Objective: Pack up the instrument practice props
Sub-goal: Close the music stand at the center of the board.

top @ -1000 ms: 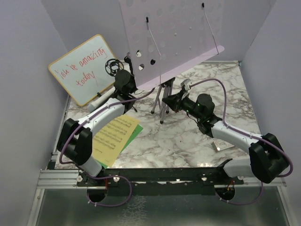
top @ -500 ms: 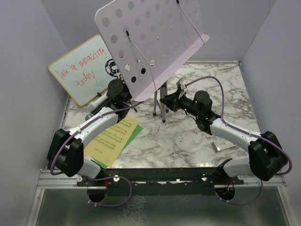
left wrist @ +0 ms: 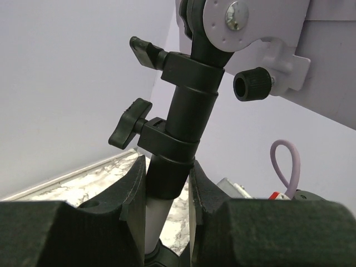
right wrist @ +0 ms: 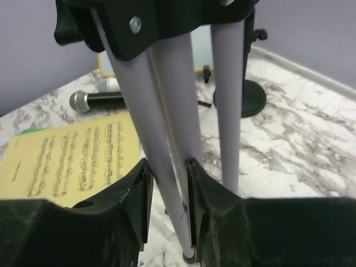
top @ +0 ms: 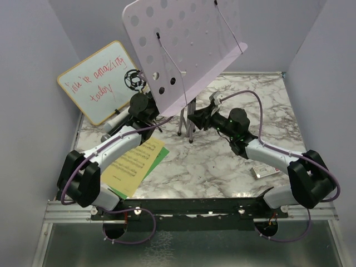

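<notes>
A lilac stand leg is outside my right fingers; I will open them and close around all the legs together (right wrist: 176, 83) before lowering the stand.
The lilac perforated music rack (top: 183, 44) stands tilted on its stand at the back centre. My left gripper (top: 143, 109) is shut on the stand's black pole (left wrist: 178, 128), just under its clamp knobs. My right gripper (top: 194, 118) is shut on the stand's lilac legs (right wrist: 167, 122). The yellow music sheet (top: 133, 164) lies on the green sheet (top: 159, 158) at the front left. A grey-headed microphone (right wrist: 97, 101) lies near the whiteboard. The black round-base mic holder (right wrist: 247, 100) stands behind the legs. The mic tripod's ring mount (top: 132, 78) shows beside the rack.
The wood-framed whiteboard (top: 97, 80) with red writing leans at the back left. A small flat white device (top: 264, 171) lies at the front right. Lilac walls close in the marble table (top: 222, 161) on three sides.
The rack has swung to the left and turned, and its legs have shifted left. Both grippers have moved with the stand; the left has stayed shut on it, but the right has begun to open around its legs.
</notes>
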{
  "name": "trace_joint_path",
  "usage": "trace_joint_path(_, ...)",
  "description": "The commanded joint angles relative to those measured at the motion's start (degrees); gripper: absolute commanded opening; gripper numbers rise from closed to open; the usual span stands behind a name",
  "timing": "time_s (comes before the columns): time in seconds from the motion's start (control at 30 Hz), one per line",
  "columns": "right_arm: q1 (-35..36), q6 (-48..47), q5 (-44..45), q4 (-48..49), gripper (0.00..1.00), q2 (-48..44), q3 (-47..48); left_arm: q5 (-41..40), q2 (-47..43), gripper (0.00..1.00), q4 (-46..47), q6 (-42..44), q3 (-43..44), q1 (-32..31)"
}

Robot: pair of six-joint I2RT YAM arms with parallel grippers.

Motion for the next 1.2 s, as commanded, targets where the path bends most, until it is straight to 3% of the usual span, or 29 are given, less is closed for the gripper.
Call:
trace_joint_path(0.0,-1.64,0.03,8.58,12.74,0.44,-0.59,-1.21,0.24,-2.09,0.0,-4.06,-6.7,-2.09,-1.27)
trace_joint_path(0.13,-1.64,-1.62,8.28,11.47,0.63,-0.21,-1.42,-2.15,-2.78,0.0,-6.92,-3.6,-1.68,-0.83)
trace_joint_path(0.43,-1.64,-2.1,2.2,13.8,0.81,6.36,3.97,-3.54,-1.46,0.0,-9.39,-2.32,0.68,-0.31)
trace_joint_path(0.47,-1.6,-1.63,1.84,14.79,0.97,7.22,4.52,-3.7,-1.12,0.0,-9.61,-2.41,0.94,-0.26)
trace_joint_path(0.5,-1.56,-1.19,1.48,15.39,1.0,7.98,5.07,-4.07,-0.9,0.0,-9.93,-2.55,1.27,-0.18)
trace_joint_path(0.77,-0.47,0.09,6.34,21.7,0.98,12.63,5.72,-3.26,1.55,0.0,-10.64,-4.26,3.24,0.1)
trace_joint_path(1.17,4.79,-1.74,21.94,26.91,0.79,16.73,5.8,-4.71,2.52,0.0,-10.64,-6.86,4.37,0.05)
